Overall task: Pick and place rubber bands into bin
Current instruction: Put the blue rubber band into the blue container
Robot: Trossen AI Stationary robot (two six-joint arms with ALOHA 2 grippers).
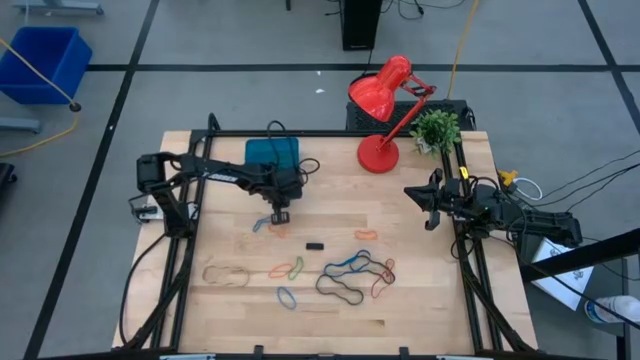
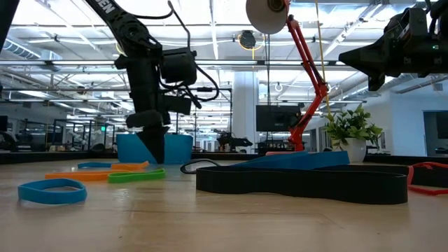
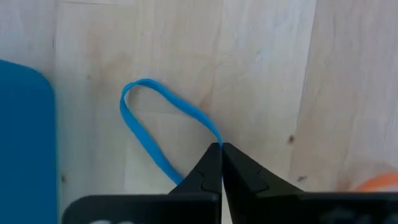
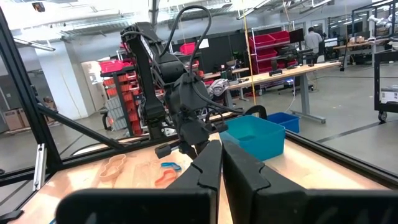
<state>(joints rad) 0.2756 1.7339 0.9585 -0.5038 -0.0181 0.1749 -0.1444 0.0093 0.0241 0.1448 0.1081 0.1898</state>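
Observation:
Next, my left gripper lets go of the blue rubber band above the middle of the teal bin's bottom (image 1: 271, 156).
My left gripper (image 1: 281, 216) points down at the table just in front of the teal bin (image 1: 272, 152), shut on a blue rubber band (image 3: 149, 118) that lies on the wood. The bin's corner shows in the left wrist view (image 3: 25, 143). My right gripper (image 1: 432, 208) hangs shut and empty above the table's right side, well clear of the bands. Other bands lie flat toward the near edge: tan (image 1: 225, 273), orange and green (image 1: 288, 268), blue (image 1: 288, 296), black (image 1: 340, 290), red (image 1: 383, 280), orange (image 1: 367, 235). My left gripper pinches one side of the blue band's loop (image 3: 213, 135) between its two shut fingertips, coming from above and pointing down. The rest of the loop (image 3: 134, 112) spreads out slack on the wood beyond the fingers.
A red desk lamp (image 1: 385, 110) and a small potted plant (image 1: 436, 128) stand at the far right. A small black piece (image 1: 314, 245) lies mid-table. A black cable (image 1: 305, 165) curls beside the bin. An orange band (image 1: 277, 231) lies close to my left gripper.

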